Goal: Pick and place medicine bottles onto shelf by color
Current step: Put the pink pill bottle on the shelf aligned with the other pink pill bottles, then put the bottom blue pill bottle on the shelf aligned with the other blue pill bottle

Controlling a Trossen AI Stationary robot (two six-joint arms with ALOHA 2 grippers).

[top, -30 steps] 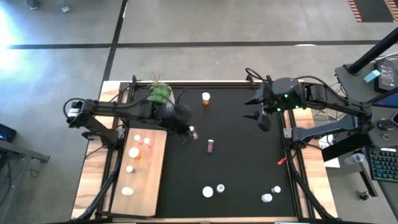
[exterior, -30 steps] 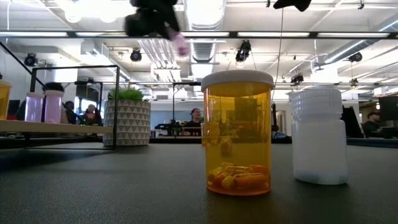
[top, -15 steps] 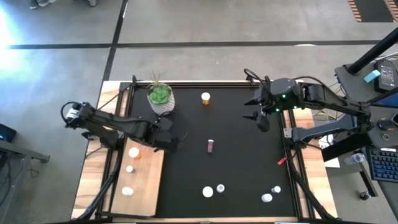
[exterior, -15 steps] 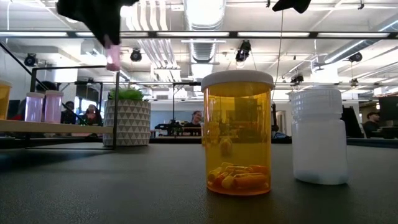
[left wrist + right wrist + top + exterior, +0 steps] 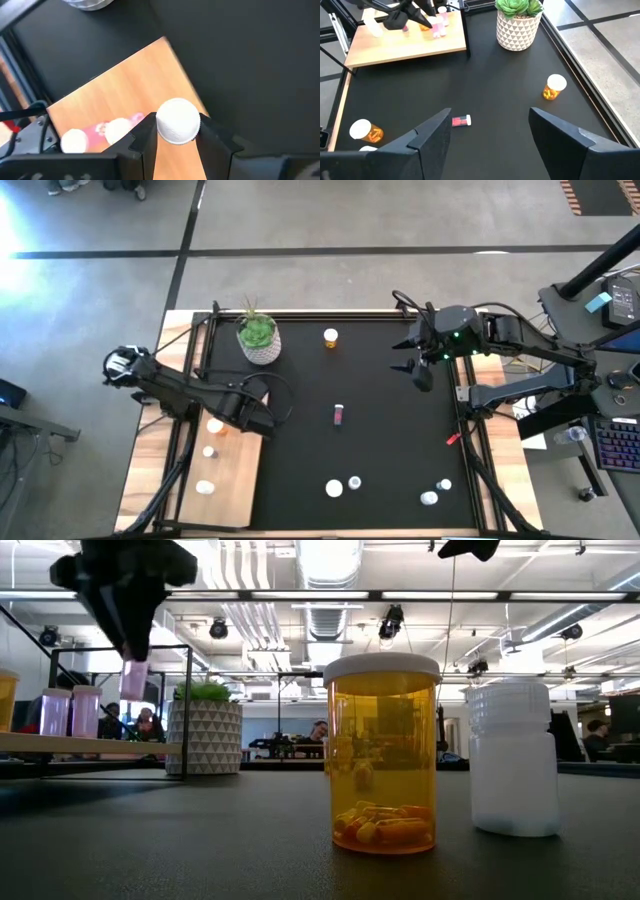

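The pink bottle will go down from my left gripper onto the light-wood shelf (image 5: 248, 421) (image 5: 170, 116), where I need to set it beside the other pink bottles, near the mat-side edge.
My left gripper (image 5: 256, 418) hangs over the far right corner of the light-wood shelf (image 5: 232, 475), shut on a pink medicine bottle (image 5: 133, 679). The bottle's white cap (image 5: 177, 120) shows between the fingers. On the shelf stand two pink bottles (image 5: 117, 131), an orange one (image 5: 215, 424) and two white ones (image 5: 208, 451). My right gripper (image 5: 418, 370) is open and empty, high over the black mat's far right part. My left gripper pinches the pink bottle at its capped upper end (image 5: 159, 131), one finger on each side. The fingers come from above, pointing down. The bottle hangs upright below them, its pink body (image 5: 133, 682) clear of the shelf.
A potted plant (image 5: 259, 337) stands at the mat's far left. On the mat are an orange bottle (image 5: 331, 337), a pink bottle lying flat (image 5: 339, 415), and several bottles near the front (image 5: 334, 488) (image 5: 429, 498). People show in the room behind.
My left gripper has carried the pink bottle from over the mat's middle toward the table's left edge and a little nearer, to above the shelf's corner. It has come down, with the bottle still upright and clear.
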